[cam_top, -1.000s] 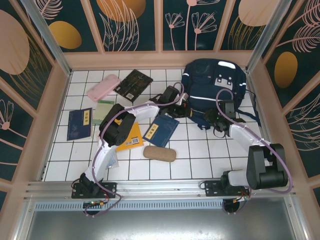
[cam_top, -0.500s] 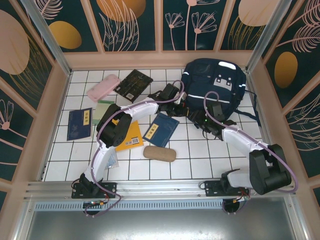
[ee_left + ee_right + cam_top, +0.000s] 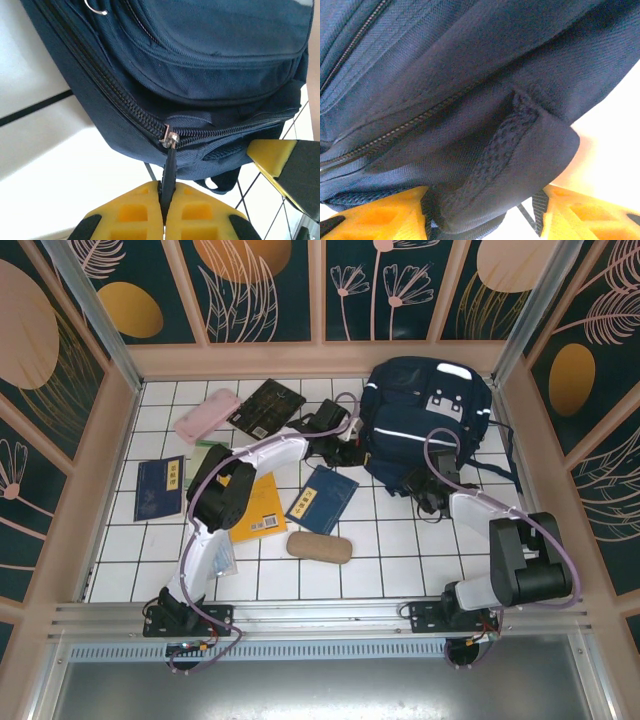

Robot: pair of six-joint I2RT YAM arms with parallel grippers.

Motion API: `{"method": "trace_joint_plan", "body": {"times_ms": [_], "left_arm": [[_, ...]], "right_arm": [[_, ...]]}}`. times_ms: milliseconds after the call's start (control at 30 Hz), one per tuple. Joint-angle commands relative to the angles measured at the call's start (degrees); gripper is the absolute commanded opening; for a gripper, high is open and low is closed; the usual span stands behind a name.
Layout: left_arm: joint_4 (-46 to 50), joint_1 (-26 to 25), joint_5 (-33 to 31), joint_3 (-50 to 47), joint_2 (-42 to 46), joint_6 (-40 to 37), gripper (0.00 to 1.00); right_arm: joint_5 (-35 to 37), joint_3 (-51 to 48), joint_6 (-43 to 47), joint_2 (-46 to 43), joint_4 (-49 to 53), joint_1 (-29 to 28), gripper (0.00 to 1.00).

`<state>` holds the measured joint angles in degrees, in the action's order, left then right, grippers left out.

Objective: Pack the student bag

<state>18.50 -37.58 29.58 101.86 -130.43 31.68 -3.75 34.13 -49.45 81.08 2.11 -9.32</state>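
The zipper pull points away from the zipper at the bag's corner, so my left gripper should ease toward the bag, open and retake the pull (image 3: 170, 162) at a slant.
The student bag (image 3: 430, 400), a large navy backpack with white stripes and grey patches, lies at the back right of the tiled table. My left gripper (image 3: 352, 448) sits at the bag's left side. In the left wrist view the left gripper (image 3: 165, 187) is shut on the black zipper pull (image 3: 170, 165), which hangs from the metal slider (image 3: 171, 137) on the bag (image 3: 215, 50). My right gripper (image 3: 432, 485) is at the bag's near edge. In the right wrist view the right gripper (image 3: 482, 210) is open around a padded fold (image 3: 520, 150) of the bag, between its yellow fingers (image 3: 380, 210).
Loose items lie left of the bag: a black book (image 3: 266, 406), a pink case (image 3: 206, 415), a green notebook (image 3: 210, 455), a navy booklet (image 3: 160, 486), a blue booklet (image 3: 322, 498), a yellow book (image 3: 258, 512) and a tan pouch (image 3: 320, 547). Walls enclose the table.
My left gripper has slid back and left along the bag's side with the zipper pull. My right gripper swung left, then came back right and nearer.
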Motion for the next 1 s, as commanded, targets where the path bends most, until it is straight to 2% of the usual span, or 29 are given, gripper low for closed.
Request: {"method": "trace_joint_plan", "body": {"times_ms": [0, 233, 433, 500, 600, 700, 833, 967], "left_arm": [[5.3, 5.0, -5.6, 3.4, -0.8, 0.8, 0.00], [2.9, 9.0, -2.0, 4.6, -4.1, 4.7, 0.00], [6.4, 9.1, -4.6, 7.8, -5.0, -6.5, 0.00], [8.3, 8.9, -7.6, 7.4, -4.4, -10.8, 0.00], [10.8, 7.7, -15.8, 5.9, -2.9, -16.9, 0.00], [7.8, 6.4, -19.2, 1.3, 0.4, -18.8, 0.00], [3.6, 3.4, -21.1, -3.4, 4.2, -19.6, 0.00], [2.0, -0.5, -18.7, -4.2, 6.1, -19.3, 0.00]], "right_arm": [[5.5, -1.4, 0.6, 1.5, 2.0, 2.8, 0.56], [6.6, -1.3, 1.7, 1.7, 2.5, 4.0, 0.56], [4.9, 0.0, 4.1, 3.0, 2.2, 4.4, 0.56], [4.9, 1.0, 5.0, 3.8, 2.6, 4.5, 0.56], [5.4, 2.9, 6.4, 5.0, 3.6, 4.6, 0.56], [5.9, 4.5, 7.7, 6.1, 4.2, 5.1, 0.56], [7.5, 7.4, 9.4, 7.6, 5.8, 6.3, 0.56], [8.6, 10.5, 11.8, 7.5, 7.8, 8.6, 0.56]]}}
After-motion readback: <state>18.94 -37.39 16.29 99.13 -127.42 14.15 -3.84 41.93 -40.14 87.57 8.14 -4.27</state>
